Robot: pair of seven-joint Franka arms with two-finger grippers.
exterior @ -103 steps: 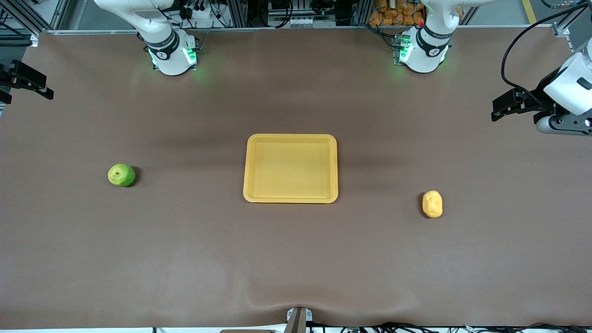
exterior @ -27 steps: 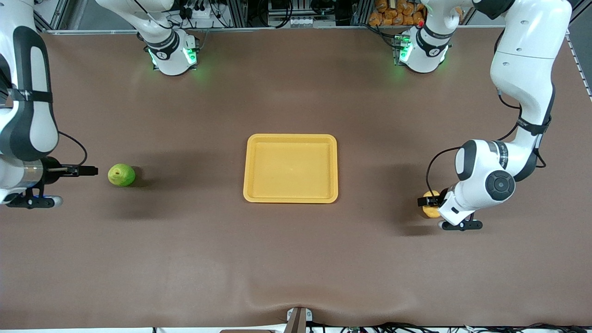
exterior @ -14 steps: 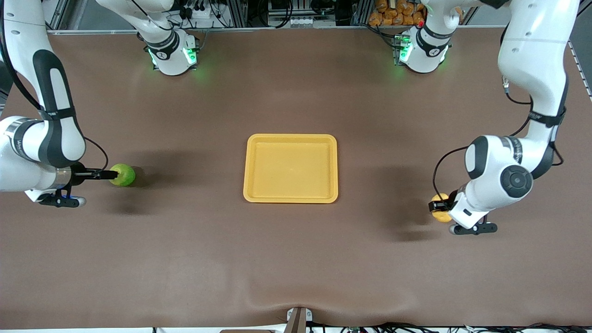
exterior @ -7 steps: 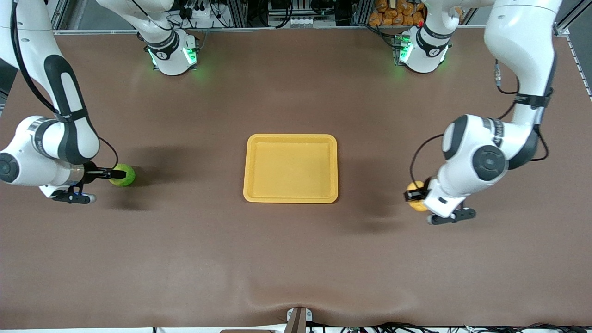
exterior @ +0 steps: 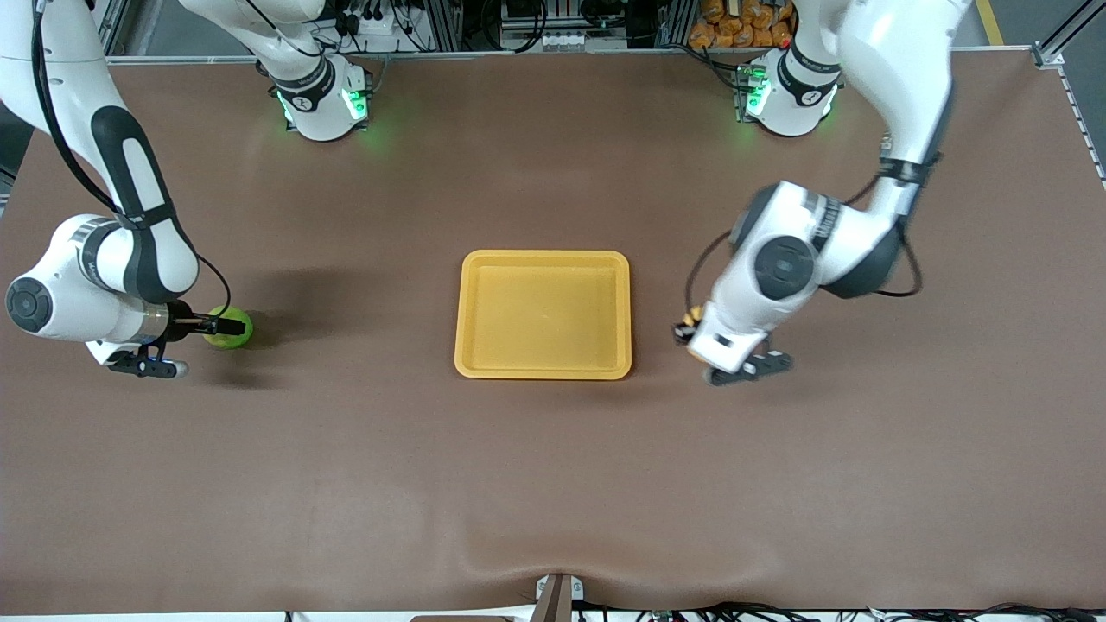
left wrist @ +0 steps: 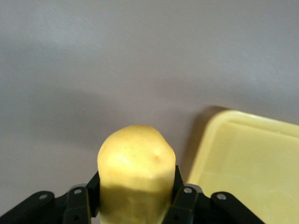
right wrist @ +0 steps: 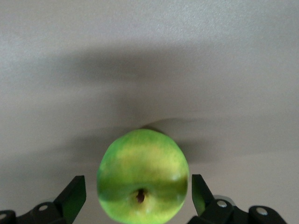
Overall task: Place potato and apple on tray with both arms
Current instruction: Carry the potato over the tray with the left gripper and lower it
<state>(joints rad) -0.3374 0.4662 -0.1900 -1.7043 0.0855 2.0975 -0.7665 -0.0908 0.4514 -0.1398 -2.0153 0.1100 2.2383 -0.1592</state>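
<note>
The robot will use its left gripper to put the potato down in the tray, against the tray's side edge [exterior: 607, 313] [left wrist: 211, 190] closest to the potato.
The potato [exterior: 689, 319] is gripped in my left gripper [exterior: 684, 328], in the air over the table just off the tray's edge toward the left arm's end. In the left wrist view the potato [left wrist: 136, 168] sits tight between the fingers [left wrist: 186, 200], with the yellow-orange tray [left wrist: 247, 158] close by. The tray [exterior: 543, 370] lies at the table's middle with nothing on it. The green apple [exterior: 238, 333] rests on the table toward the right arm's end. My right gripper [exterior: 226, 327] is open and straddles the apple [right wrist: 142, 179], with a gap at each finger [right wrist: 74, 198].
The brown table mat [exterior: 553, 484] lies bare between the tray and the front camera. The two arm bases [exterior: 320, 104] stand at the edge farthest from the camera.
My left gripper closed on the potato, lifted it and carried it toward the tray. My right gripper came in low to the apple, which has not moved, and now straddles it.
</note>
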